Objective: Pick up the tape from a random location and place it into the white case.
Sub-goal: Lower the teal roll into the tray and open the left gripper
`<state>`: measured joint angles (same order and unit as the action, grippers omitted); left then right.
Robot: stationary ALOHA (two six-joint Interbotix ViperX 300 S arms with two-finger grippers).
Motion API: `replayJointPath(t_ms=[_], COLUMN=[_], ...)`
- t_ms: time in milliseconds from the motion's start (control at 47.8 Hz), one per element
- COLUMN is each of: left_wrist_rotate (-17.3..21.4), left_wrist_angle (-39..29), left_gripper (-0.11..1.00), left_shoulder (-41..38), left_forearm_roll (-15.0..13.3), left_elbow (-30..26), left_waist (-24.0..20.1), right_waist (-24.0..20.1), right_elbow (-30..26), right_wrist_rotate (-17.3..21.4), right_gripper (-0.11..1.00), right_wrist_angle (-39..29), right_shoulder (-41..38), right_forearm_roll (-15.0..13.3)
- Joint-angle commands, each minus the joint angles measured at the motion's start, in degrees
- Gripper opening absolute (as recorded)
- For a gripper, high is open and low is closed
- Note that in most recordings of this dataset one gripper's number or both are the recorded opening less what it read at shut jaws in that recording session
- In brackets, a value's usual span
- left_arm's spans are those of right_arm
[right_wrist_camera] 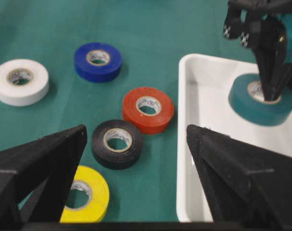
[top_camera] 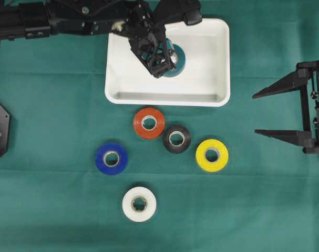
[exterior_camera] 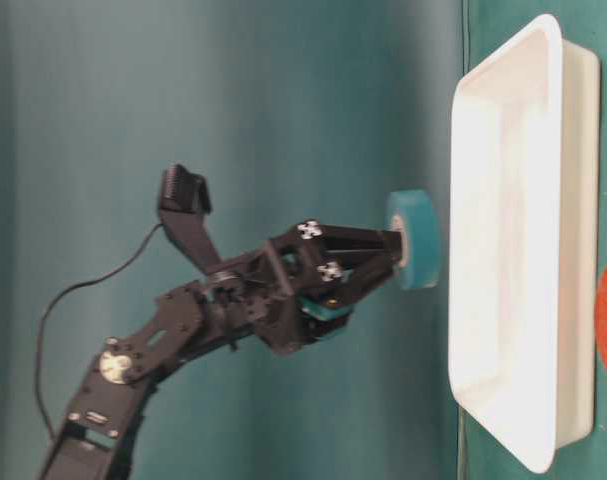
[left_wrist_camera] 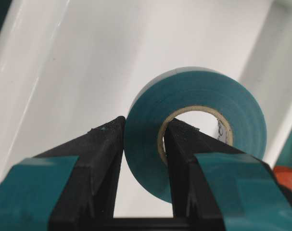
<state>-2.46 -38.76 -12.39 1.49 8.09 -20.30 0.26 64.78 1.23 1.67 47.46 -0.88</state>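
Observation:
My left gripper should release the teal tape roll in the middle of the white case's bottom [top_camera: 167,71]. The tape now hangs flat over the case.
A teal tape roll [top_camera: 179,60] hangs over the white case [top_camera: 164,97], lying flat. My left gripper [top_camera: 162,71] is shut on its wall, one finger inside the core and one outside. The left wrist view shows the tape [left_wrist_camera: 208,101] pinched between the fingers of the left gripper [left_wrist_camera: 143,127], with the case floor [left_wrist_camera: 88,57] beneath. From table level, the tape [exterior_camera: 415,240] sits clear of the case rim [exterior_camera: 503,250]. My right gripper [top_camera: 264,113] stands open at the right of the table, holding nothing, and in its own view the right gripper [right_wrist_camera: 136,130] faces the loose tape [right_wrist_camera: 256,103] rolls on the cloth.
Several loose tape rolls lie on the green cloth in front of the case: red [top_camera: 148,123], black [top_camera: 176,138], yellow [top_camera: 212,155], blue [top_camera: 111,158] and white [top_camera: 139,203].

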Motion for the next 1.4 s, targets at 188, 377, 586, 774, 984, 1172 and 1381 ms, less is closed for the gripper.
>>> replayJointPath(t_ms=[188,377,586,774,984,1172,1381], left_wrist_rotate=[-0.09,-0.09,0.0,0.09,0.0,-0.18,-0.18], left_wrist_angle=[4.75,4.92,5.54,5.71,5.54,5.27,4.39], left_gripper=[0.2,0.2,0.2,0.2,0.2,0.22,0.81], left_shoulder=[-2.11,-4.04,-5.54,-5.89,-5.89,-5.89,-5.71], left_forearm_roll=[-0.09,-0.18,-0.18,-0.26,-0.79,-0.79,-0.7], left_elbow=[0.53,0.53,0.35,0.18,0.18,0.18,0.35], left_waist=[-0.97,-1.93,-2.2,-2.11,-2.11,-2.11,-2.81], right_waist=[0.0,0.0,0.0,0.0,0.0,0.09,0.09], right_elbow=[-1.14,-1.23,-1.23,-1.14,-1.23,-1.23,-1.23], right_wrist_rotate=[-0.09,-0.09,-0.09,-0.09,-0.09,-0.09,-0.09], right_gripper=[0.92,0.92,0.92,0.92,0.92,0.92,0.92], right_wrist_angle=[0.44,0.44,0.44,0.53,0.53,0.53,0.53], right_shoulder=[-0.35,-0.62,-0.88,-0.88,-0.88,-0.88,-0.88], right_forearm_roll=[-0.09,-0.09,-0.09,-0.09,-0.09,-0.09,-0.09])
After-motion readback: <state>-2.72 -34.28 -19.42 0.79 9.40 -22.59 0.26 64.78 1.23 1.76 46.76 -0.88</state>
